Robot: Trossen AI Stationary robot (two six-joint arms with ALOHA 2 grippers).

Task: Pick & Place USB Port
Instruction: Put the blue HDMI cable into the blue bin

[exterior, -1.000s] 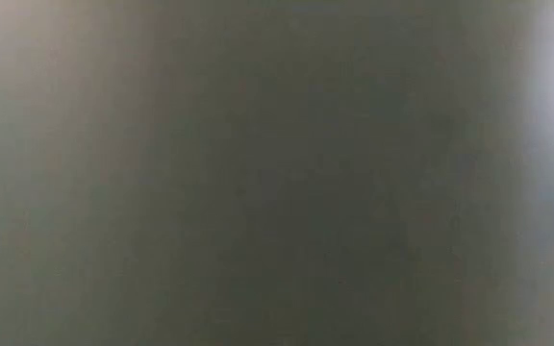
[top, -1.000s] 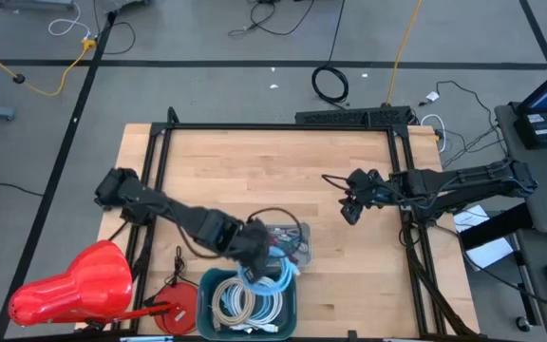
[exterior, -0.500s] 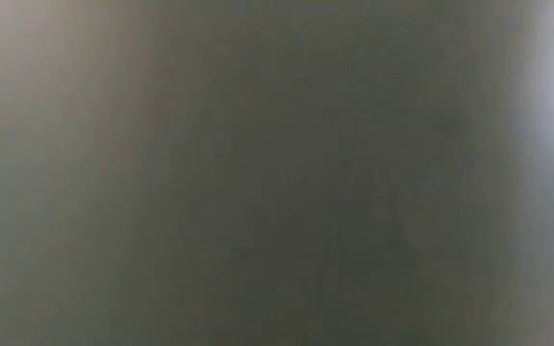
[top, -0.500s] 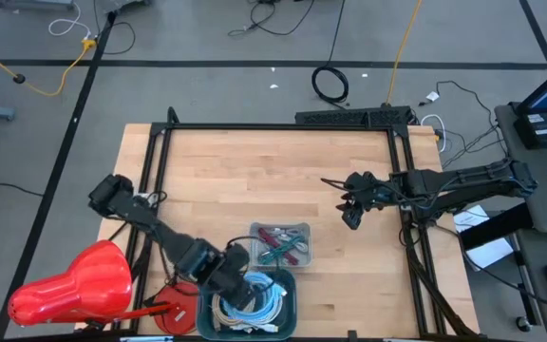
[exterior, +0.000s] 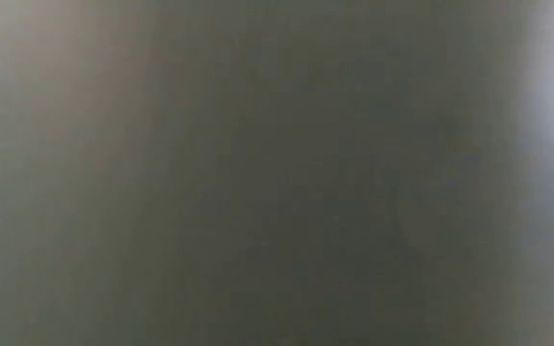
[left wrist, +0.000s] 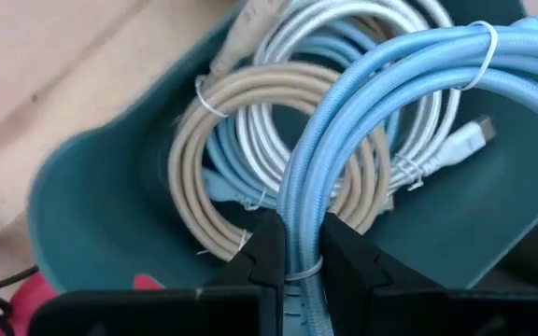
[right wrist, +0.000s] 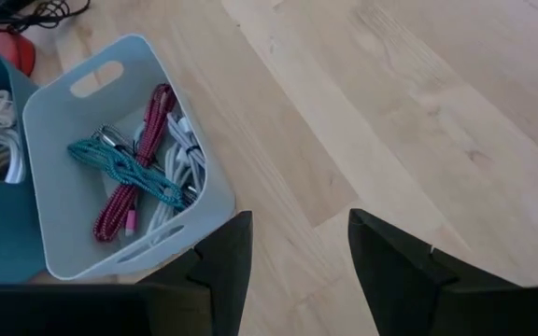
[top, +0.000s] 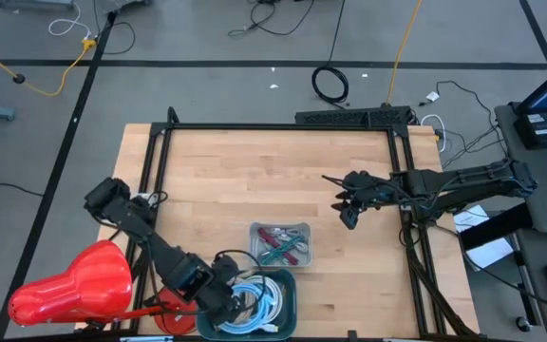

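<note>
Next, my left gripper lets go of the light blue cable, so that it is placed on the beige and white coils in the teal bin [top: 250,307] [left wrist: 330,168].
My left gripper [top: 224,296] is over the teal bin [top: 292,296] at the table's near edge, shut on a light blue coiled USB cable [left wrist: 381,84]. In the left wrist view the teal bin [left wrist: 92,187] holds beige [left wrist: 194,177], white and pale blue cable coils lying on its floor. My right gripper [top: 348,205] hovers open above bare table to the right of a small pale grey bin [top: 254,229]. In the right wrist view that pale bin [right wrist: 63,187] holds teal, magenta and white cables. The low view shows nothing but a dark blur. My left gripper pinches the light blue cable between its two fingers [left wrist: 264,252], on the gathered strands [left wrist: 302,224] beside a white tie. The fingers lie across the strands. The coil reaches out beyond the fingertips above the other coils in the teal bin; whether it touches them, I cannot tell.
A red lamp-like object [top: 69,285] and a red disc [top: 172,306] sit at the near left corner beside the teal bin. A black frame [top: 283,126] runs around the wooden top. The far and middle table is open wood.
My left gripper has travelled from beside the pale grey bin toward the table's near edge and slightly left, ending over the teal bin. It has stayed shut on the light blue cable, which has come along with it.
</note>
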